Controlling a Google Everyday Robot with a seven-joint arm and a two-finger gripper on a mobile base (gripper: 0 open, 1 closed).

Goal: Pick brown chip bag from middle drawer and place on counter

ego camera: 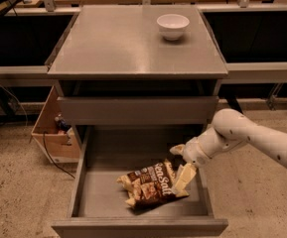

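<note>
My gripper is to move in next from the brown chip bag's end and close on the middle of the bag's far edge [160,169], towards the cabinet.
The brown chip bag [148,183], with white "Sea Salt" lettering, lies flat in the open middle drawer [83,182], towards its front right. My gripper [175,169] comes in from the right on a white arm and is open, just over the bag's right end. One finger [182,178] points down onto the bag's right edge, the other points left above it. I cannot tell whether the fingers touch the bag. The grey counter [118,43] is the cabinet top above the drawers.
A white bowl [173,26] stands on the counter's back right. A shorter grey drawer front [138,110] is shut above the open drawer. A cardboard box [53,130] sits on the floor left of the cabinet. Tan tables and rails run behind.
</note>
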